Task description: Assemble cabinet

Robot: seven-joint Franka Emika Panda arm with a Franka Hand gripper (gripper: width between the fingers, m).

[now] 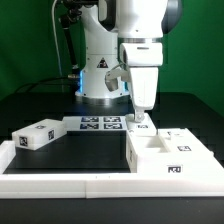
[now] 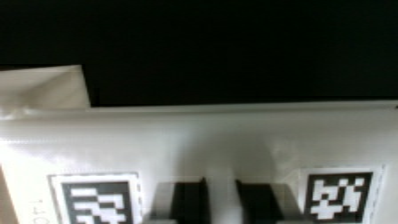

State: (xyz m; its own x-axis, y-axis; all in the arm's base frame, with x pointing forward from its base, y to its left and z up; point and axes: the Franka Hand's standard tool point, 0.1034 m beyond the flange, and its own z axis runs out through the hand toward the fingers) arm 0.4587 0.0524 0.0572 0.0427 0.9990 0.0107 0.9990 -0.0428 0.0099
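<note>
Next, I release the small white tagged panel, now pinched at the cabinet's back corner, over the open compartment (image 1: 151,142) nearest the white tagged block.
The white cabinet body (image 1: 165,158) lies at the exterior view's right, with open compartments facing up and a marker on its front. My gripper (image 1: 140,120) points straight down at its back left corner, over a small white tagged panel (image 1: 143,127). In the wrist view the gripper (image 2: 222,203) has its dark fingers (image 2: 185,203) close together with a thin white strip of the panel (image 2: 214,140) pinched between them. Two markers (image 2: 93,200) lie on either side of the fingers. A separate white tagged block (image 1: 35,135) lies at the exterior view's left.
The marker board (image 1: 100,123) lies on the black table in front of the robot base (image 1: 100,75). A long low white border rail (image 1: 90,185) runs along the front edge. Another white piece's corner (image 2: 39,88) shows in the wrist view.
</note>
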